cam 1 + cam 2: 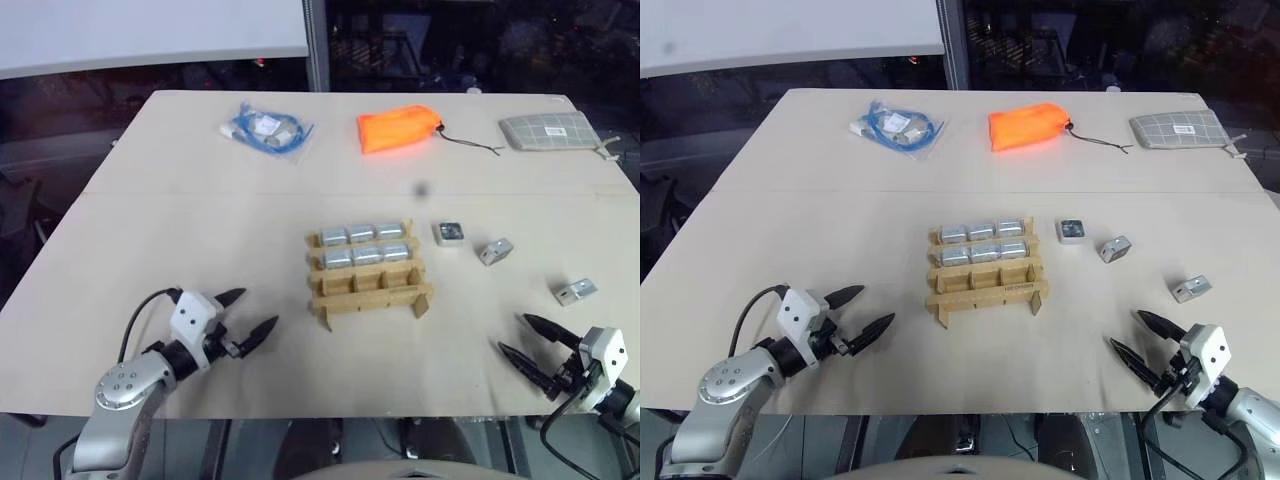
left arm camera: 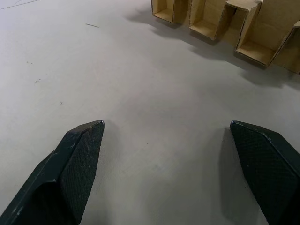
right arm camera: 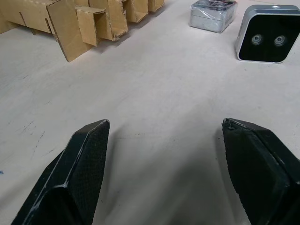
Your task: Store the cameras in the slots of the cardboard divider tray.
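Note:
I should grip the nearest loose camera with my right gripper at the camera's end (image 1: pixel 587 288) farthest from the cardboard divider tray.
The cardboard divider tray (image 1: pixel 368 281) stands mid-table. Its two far rows hold several silver cameras (image 1: pixel 360 234); the near row is empty. Three loose cameras lie to its right: one with a dark face up (image 1: pixel 449 233), one tilted (image 1: pixel 495 250) and one nearer the right edge (image 1: pixel 576 291). In the right wrist view two of them show ahead, one flat (image 3: pixel 212 15) and one facing me with its dark lens face (image 3: pixel 270 33). My left gripper (image 1: pixel 249 316) hovers open near the front edge, left of the tray. My right gripper (image 1: pixel 522 337) is open at the front right, empty.
Along the far edge lie a bag of blue cable (image 1: pixel 267 129), an orange fabric pouch (image 1: pixel 399 129) with a cord, and a grey checked pad (image 1: pixel 550 131). The table's front edge runs just under both grippers.

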`<state>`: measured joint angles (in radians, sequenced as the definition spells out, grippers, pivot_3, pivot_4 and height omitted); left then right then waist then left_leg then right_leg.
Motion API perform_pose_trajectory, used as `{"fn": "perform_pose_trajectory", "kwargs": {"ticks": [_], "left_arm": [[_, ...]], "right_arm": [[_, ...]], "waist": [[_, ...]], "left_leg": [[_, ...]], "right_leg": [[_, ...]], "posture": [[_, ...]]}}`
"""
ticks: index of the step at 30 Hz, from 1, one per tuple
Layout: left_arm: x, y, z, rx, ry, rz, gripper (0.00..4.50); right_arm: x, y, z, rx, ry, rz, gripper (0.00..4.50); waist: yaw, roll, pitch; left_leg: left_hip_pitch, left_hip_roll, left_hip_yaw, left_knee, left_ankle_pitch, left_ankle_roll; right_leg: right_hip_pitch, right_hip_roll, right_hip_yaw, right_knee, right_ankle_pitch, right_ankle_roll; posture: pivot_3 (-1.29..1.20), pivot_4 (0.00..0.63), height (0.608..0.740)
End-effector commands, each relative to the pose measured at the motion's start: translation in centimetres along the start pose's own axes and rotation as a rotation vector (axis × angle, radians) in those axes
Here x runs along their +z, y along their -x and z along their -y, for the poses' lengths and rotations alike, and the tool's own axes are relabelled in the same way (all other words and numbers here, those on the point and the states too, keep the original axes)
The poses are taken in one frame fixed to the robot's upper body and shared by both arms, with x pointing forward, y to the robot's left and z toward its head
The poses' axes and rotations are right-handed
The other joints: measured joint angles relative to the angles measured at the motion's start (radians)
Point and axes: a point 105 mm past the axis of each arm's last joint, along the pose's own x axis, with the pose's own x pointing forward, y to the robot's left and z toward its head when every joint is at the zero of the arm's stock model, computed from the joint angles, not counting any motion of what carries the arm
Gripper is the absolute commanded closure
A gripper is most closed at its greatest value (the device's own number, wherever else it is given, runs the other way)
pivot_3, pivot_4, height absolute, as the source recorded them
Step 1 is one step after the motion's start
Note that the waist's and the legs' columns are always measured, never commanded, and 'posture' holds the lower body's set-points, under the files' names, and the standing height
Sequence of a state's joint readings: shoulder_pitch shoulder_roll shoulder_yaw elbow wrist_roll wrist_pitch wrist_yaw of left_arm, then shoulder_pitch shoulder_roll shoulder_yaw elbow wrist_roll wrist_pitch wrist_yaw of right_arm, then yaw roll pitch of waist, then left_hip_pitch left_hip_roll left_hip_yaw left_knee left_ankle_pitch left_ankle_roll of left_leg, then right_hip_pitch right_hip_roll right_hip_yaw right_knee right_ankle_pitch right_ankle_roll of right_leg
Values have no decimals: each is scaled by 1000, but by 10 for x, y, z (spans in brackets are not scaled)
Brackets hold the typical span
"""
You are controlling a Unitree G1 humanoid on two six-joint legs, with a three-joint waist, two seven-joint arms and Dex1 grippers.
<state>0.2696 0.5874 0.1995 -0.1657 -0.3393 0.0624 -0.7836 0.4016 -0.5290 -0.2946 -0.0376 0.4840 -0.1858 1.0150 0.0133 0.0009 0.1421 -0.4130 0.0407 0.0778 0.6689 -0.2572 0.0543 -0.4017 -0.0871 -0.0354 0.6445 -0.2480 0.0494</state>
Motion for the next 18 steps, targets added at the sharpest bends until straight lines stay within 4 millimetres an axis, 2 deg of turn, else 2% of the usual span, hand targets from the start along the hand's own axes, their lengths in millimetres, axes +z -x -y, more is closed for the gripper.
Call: {"fn": "perform_pose_trajectory", "kwargs": {"ticks": [1,18], "left_arm": [[3,4,-1,-2,-13,4,0],[7,4,-1,-4,-3,22,0]], "right_arm": [[8,6,6,-19,38,15,707],[8,5,7,-16,29,12,707]], "waist": [[0,0,0],[0,0,0]], "left_leg": [[0,0,0,0,0,0],[0,0,0,0,0,0]], "right_leg": [[0,0,0,0,0,0],[0,0,0,0,0,0]], "posture": [[0,150,740],[0,150,740]]}}
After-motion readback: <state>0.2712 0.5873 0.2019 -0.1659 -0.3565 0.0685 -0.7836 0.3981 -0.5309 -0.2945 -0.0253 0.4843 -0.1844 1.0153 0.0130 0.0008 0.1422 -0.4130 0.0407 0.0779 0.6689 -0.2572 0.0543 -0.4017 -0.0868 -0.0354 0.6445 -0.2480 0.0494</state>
